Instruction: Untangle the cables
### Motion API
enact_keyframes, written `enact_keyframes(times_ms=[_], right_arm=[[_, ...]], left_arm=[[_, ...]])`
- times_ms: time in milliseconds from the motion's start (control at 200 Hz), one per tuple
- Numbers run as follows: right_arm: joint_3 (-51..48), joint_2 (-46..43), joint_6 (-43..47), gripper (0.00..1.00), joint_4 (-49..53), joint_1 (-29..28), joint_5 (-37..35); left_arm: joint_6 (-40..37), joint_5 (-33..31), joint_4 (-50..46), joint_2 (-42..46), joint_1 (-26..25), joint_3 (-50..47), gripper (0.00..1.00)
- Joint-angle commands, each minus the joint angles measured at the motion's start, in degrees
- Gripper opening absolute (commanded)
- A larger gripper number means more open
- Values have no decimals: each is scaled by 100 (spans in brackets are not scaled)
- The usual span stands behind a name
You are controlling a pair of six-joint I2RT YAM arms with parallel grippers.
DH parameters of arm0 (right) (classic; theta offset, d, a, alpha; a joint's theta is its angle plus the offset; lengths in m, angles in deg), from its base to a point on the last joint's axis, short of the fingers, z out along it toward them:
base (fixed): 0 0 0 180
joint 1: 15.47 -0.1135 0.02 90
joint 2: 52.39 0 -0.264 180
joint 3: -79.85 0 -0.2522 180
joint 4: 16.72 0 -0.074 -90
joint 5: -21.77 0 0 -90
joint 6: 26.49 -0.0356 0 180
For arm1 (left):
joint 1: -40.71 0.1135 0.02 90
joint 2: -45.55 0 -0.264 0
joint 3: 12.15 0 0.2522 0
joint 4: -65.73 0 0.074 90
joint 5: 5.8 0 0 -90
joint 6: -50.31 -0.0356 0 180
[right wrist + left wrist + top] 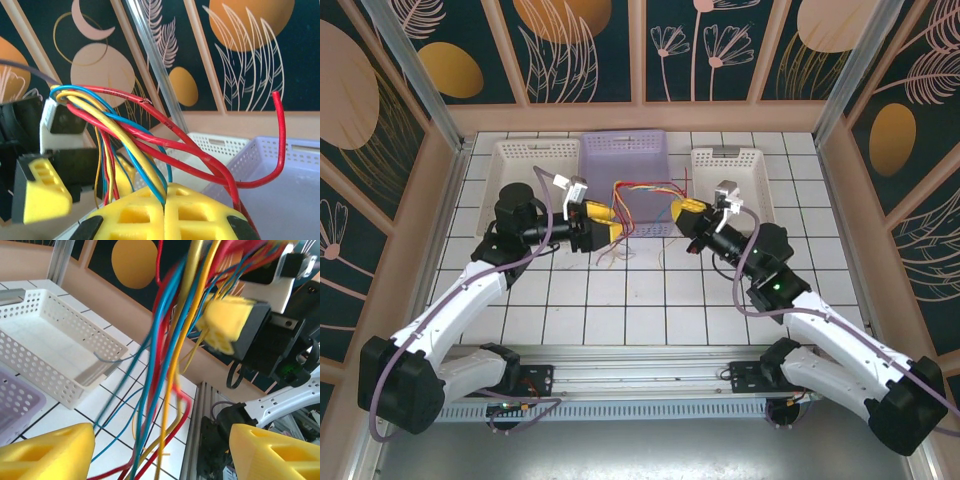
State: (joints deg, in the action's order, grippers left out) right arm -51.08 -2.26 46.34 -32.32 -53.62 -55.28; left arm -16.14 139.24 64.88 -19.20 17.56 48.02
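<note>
My left gripper should close on just the blue and yellow pair (182, 335) before my right gripper opens, because red cables are hanging among the blue and yellow cables.
The cables (638, 203) are a bundle of thin red, yellow and blue wires strung between my two grippers above the tiles, with loose ends drooping toward the floor. My left gripper (614, 226) is open. In the left wrist view its yellow fingers (47, 452) stand wide apart, and the cables (165, 365) hang blurred through the gap, touching neither finger. My right gripper (674, 212) is shut on the cables. Its yellow pads (135, 215) meet at a seam where blue and yellow cables (150, 165) are pinched, while a red one arcs off to the right.
Along the back stand three baskets: a white basket (535, 150) at left, a purple basket (623, 145) in the middle just behind the cables, and another white basket (728, 158) at right. A metal rail (640, 365) runs along the near edge between the arm bases.
</note>
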Motion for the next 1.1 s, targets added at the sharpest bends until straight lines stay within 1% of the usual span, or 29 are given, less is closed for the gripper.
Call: enact_keyframes(times_ms=[0, 165, 370, 490, 841, 891, 986, 1056, 1096], right_arm=[[430, -195, -191, 0, 31, 51, -186], [649, -212, -138, 0, 292, 117, -120], [643, -270, -123, 0, 434, 142, -23], [604, -268, -137, 0, 436, 144, 82], [527, -182, -337, 0, 256, 147, 429], [530, -159, -366, 0, 257, 144, 503], [514, -135, -388, 0, 247, 143, 583], [501, -134, -410, 0, 268, 144, 653], [500, -135, -419, 0, 294, 144, 674]], left_arm=[[-243, 78, -200, 24, -40, 203, 72], [-323, -17, -272, 65, -49, 213, 72], [-455, -393, -344, 210, -49, 183, 69], [-426, -431, -291, 208, -49, 173, 65], [-321, -367, -173, 141, -49, 123, 64], [-323, -362, -168, 129, -49, 131, 61], [-333, -379, -162, 145, -48, 136, 46], [-333, -409, -148, 164, -48, 126, 28], [-330, -423, -153, 178, -49, 118, 20]])
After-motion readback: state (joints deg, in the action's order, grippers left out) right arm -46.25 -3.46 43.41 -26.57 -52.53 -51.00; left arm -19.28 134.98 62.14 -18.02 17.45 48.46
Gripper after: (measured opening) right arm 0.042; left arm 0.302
